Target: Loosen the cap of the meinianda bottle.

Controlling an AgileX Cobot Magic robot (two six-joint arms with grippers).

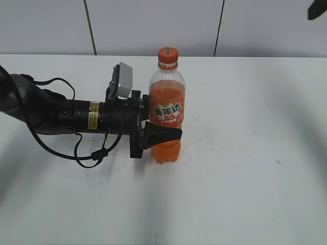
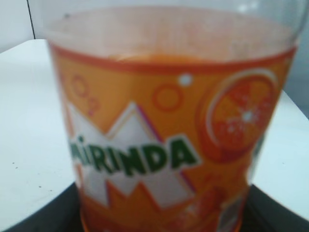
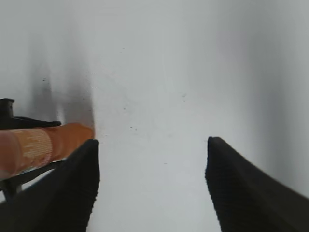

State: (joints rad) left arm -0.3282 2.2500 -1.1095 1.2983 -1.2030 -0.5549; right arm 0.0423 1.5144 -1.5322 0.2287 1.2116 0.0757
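The robot's right gripper will close around the orange cap (image 1: 168,55) of the meinianda bottle, because the left gripper is holding the lower body of the bottle.
The meinianda bottle (image 1: 167,112) stands upright on the white table (image 1: 255,168), with orange liquid and an orange label. Its orange cap (image 1: 167,53) sits on the neck. My left gripper (image 1: 169,133) reaches in from the left and is shut on the bottle's lower body, below the label. In the left wrist view the bottle (image 2: 169,135) fills the frame between the dark fingers (image 2: 159,223). My right gripper (image 3: 152,141) is open and empty, high above the table. It sees the bottle (image 3: 34,147) at its left edge. Only a dark tip of it (image 1: 317,9) shows at the exterior view's top right.
The left arm with its black cables (image 1: 61,117) lies across the left side of the table. A grey panelled wall (image 1: 153,25) stands behind the table's far edge. Bare table surface lies to the right of and in front of the bottle.
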